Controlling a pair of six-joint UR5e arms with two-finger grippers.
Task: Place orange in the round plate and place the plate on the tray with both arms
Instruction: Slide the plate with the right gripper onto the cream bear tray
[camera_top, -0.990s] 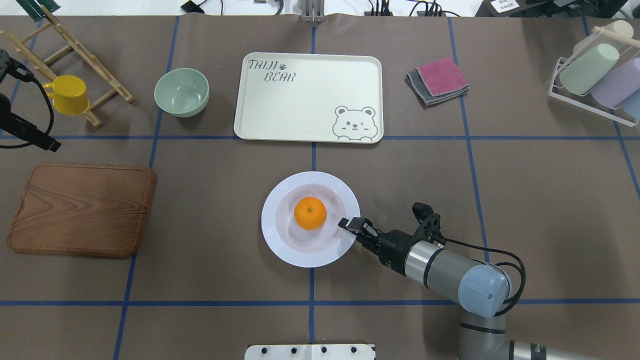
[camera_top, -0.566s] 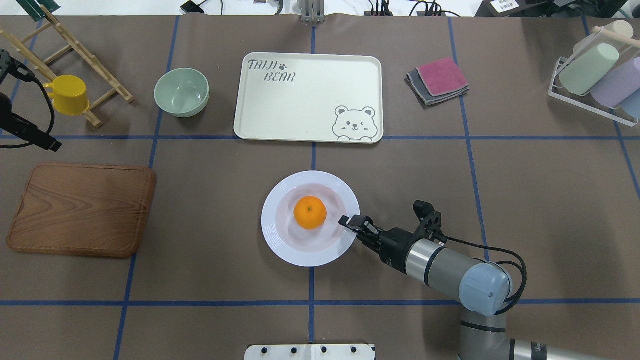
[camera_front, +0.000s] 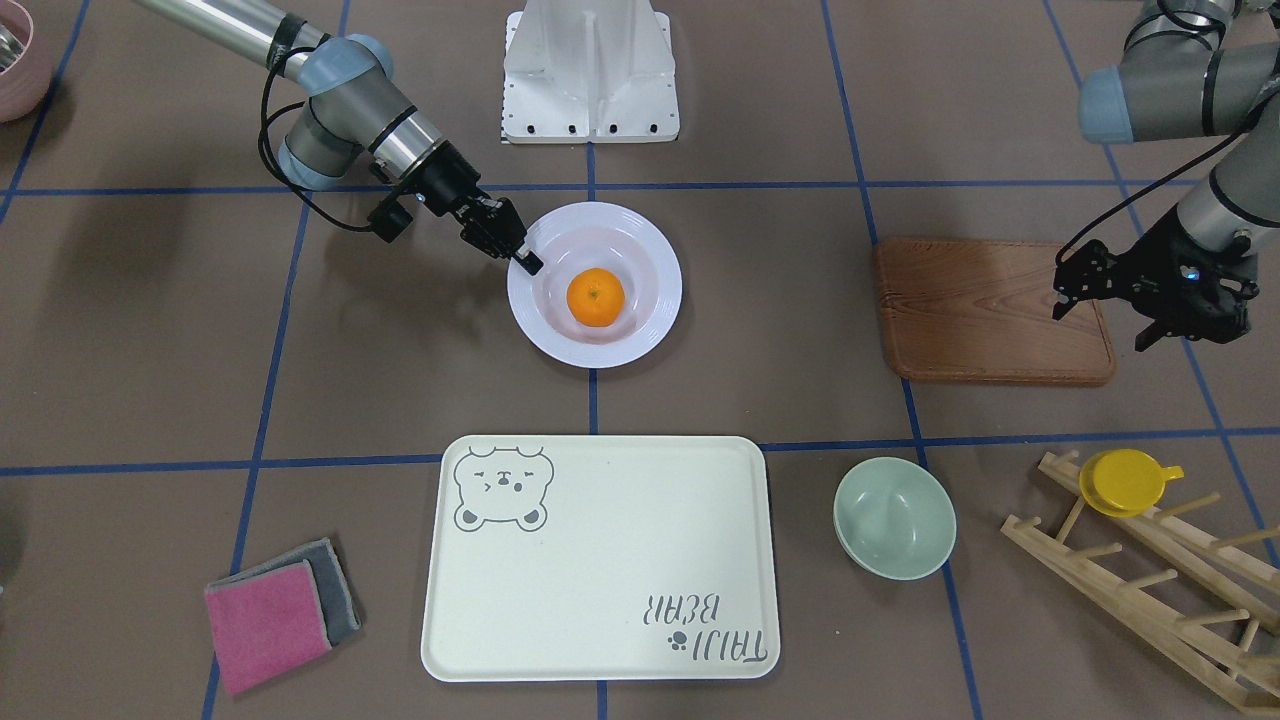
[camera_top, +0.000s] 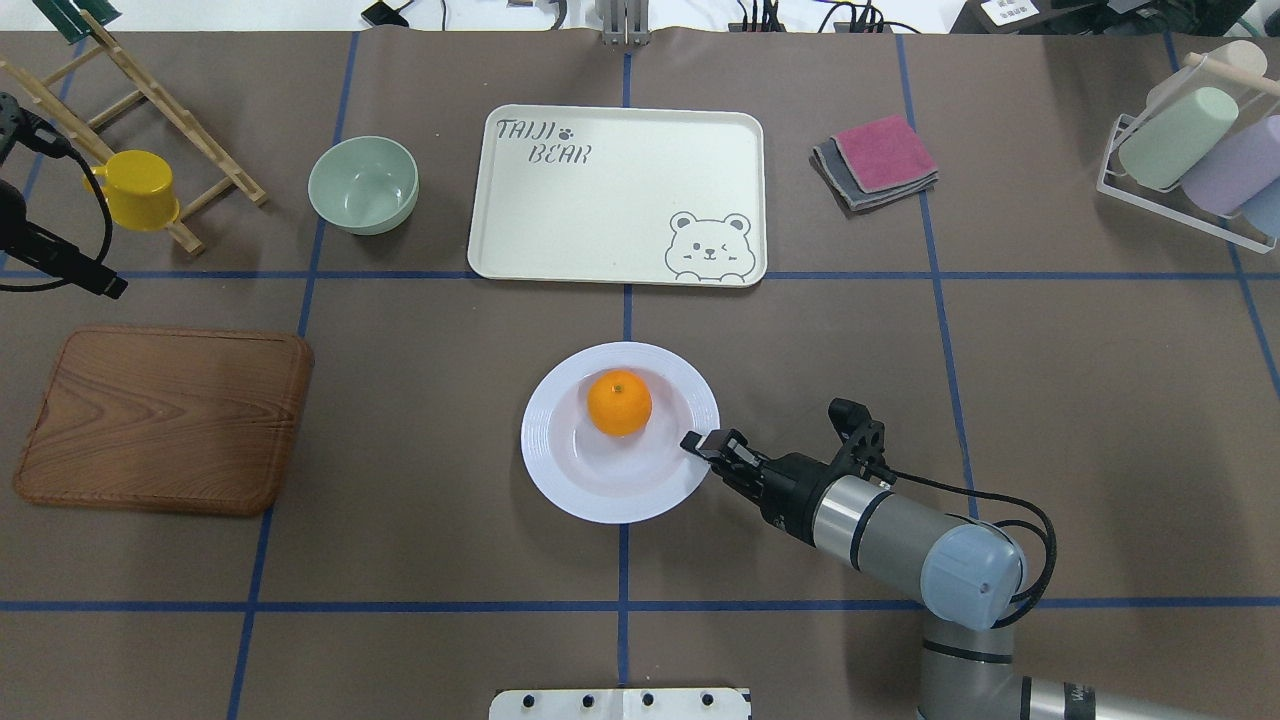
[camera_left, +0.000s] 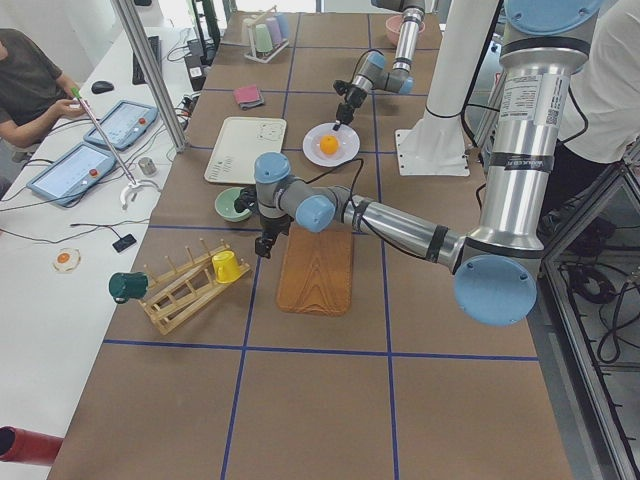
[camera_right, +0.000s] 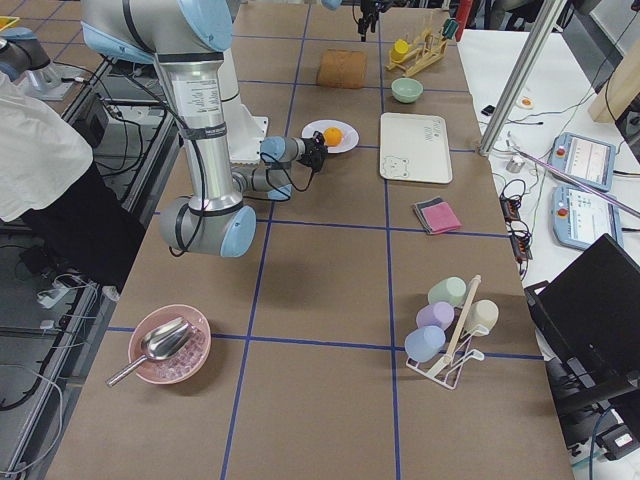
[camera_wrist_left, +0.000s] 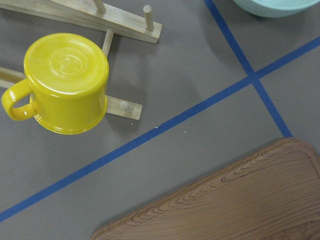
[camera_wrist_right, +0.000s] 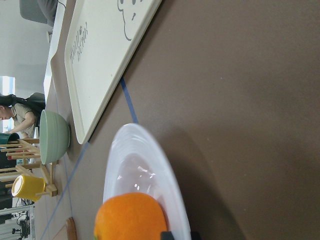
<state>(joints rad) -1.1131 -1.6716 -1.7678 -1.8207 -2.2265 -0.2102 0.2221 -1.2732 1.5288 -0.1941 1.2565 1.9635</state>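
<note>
My right gripper will set the plate down on the cream tray (camera_front: 603, 517) (camera_wrist_right: 104, 34) between the bear drawing and the lettering.
The orange (camera_top: 619, 403) lies in the white round plate (camera_top: 590, 490), toward the plate's far side. My right gripper (camera_top: 697, 443) is shut on the plate's right rim; in the front-facing view the same grip (camera_front: 527, 262) shows on the plate (camera_front: 600, 350). In the right wrist view the orange (camera_wrist_right: 130, 217) is close up beside the rim. The cream tray (camera_top: 600, 200) with the bear drawing lies beyond the plate with nothing on it. My left gripper (camera_front: 1150, 335) hovers open at the table's far left, past the wooden board.
A pale green bowl (camera_top: 363, 185) stands left of the tray, with a yellow cup (camera_top: 140, 188) on a wooden rack beyond it. The wooden board (camera_top: 165, 420) lies front left. Folded cloths (camera_top: 877, 160) and a rack of cups (camera_top: 1190, 150) sit to the right.
The orange has rolled toward the far side of the plate. The right gripper and the rim it holds have shifted slightly. The left arm has barely moved.
</note>
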